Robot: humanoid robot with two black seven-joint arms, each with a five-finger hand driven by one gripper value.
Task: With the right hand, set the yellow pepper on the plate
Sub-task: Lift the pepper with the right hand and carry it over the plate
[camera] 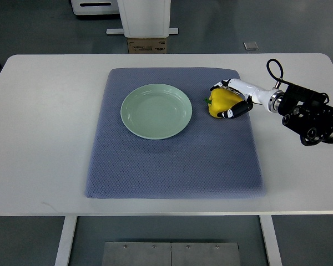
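My right gripper is to bring the yellow pepper to the pale green plate [146, 114]. It will let go of the pepper there, a little past the middle of the plate.
A yellow pepper [218, 103] with a green stem lies on the blue-grey mat, just right of the pale green plate [156, 111]. My right hand [228, 100] reaches in from the right edge and its white and black fingers [237, 110] curl around the pepper from both sides. The pepper rests on the mat, about a hand's width from the plate's right rim. The plate holds nothing. My left arm does not show.
The blue-grey mat [172, 160] covers the middle of the white table [39, 138]. A white machine base and a cardboard box [147, 44] stand beyond the table's far edge.
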